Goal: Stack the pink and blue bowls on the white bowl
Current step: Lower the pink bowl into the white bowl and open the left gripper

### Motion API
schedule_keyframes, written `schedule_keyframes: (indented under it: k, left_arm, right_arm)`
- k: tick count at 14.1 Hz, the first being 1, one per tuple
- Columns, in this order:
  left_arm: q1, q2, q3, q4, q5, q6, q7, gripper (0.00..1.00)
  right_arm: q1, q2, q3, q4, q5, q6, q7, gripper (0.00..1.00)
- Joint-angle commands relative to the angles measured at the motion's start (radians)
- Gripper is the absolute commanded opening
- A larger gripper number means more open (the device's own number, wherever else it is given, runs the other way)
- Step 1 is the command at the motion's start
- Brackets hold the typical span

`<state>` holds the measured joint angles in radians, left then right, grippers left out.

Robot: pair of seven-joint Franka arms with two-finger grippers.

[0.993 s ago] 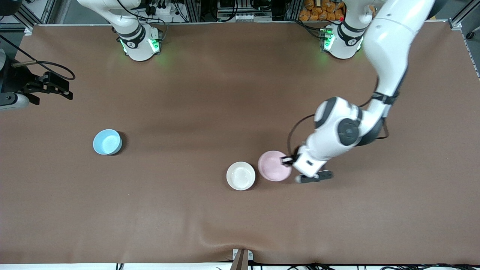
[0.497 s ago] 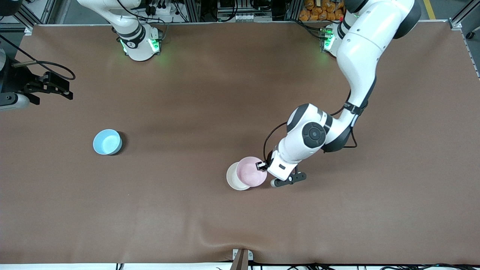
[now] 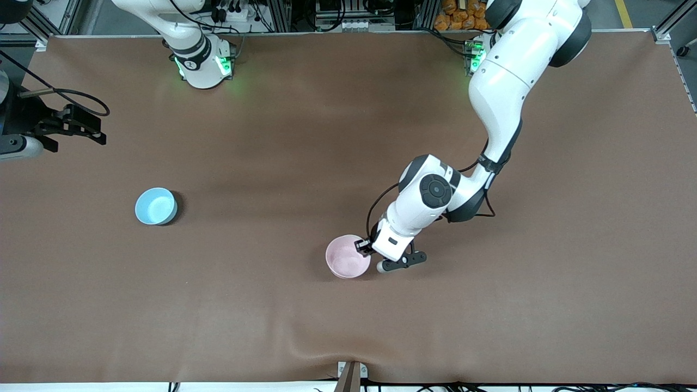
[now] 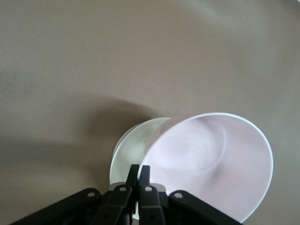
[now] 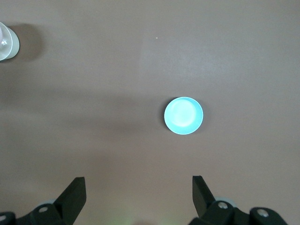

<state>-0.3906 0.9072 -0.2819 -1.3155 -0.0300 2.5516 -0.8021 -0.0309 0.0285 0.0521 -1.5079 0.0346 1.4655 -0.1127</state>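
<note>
My left gripper still needs to lower the pink bowl into the white bowl (image 3: 355, 252) (image 4: 161, 168) that stands under it on the brown table cover; it's too early to let go.
My left gripper (image 3: 364, 246) is shut on the rim of the pale pink bowl (image 3: 347, 256) and holds it over the white bowl, which the pink bowl hides in the front view. In the left wrist view my left gripper (image 4: 139, 171) pinches the pink bowl (image 4: 211, 164), tilted, with the white bowl (image 4: 132, 149) showing partly under it. I cannot tell whether the two touch. The light blue bowl (image 3: 156, 206) stands alone toward the right arm's end of the table. My right gripper (image 5: 138, 185) is open and empty, high over the table, with the blue bowl (image 5: 183, 115) below it.
The brown table cover (image 3: 305, 136) bears only the bowls. My right arm's hand (image 3: 81, 126) waits over the table's edge at its own end. The arm bases stand along the table's edge farthest from the front camera.
My left gripper has carried the pink bowl sideways from beside the white bowl to over it, covering the white bowl in the front view. The right arm and the blue bowl have not moved.
</note>
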Motion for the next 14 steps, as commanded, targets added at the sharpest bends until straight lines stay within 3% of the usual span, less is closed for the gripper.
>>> schedule_keyframes:
  k: [1,14]
  left_arm:
    - [-0.043,0.029,0.042,0.038,-0.015,0.009,0.001,0.00]
    - [-0.056,0.013,0.064,0.016,-0.010,-0.005,-0.014,0.00]
  right_arm:
    - [-0.007,-0.010,0.002,-0.006,0.014,-0.007,-0.012,1.00]
    - [-0.009,-0.009,0.002,-0.005,0.014,-0.007,-0.012,1.00]
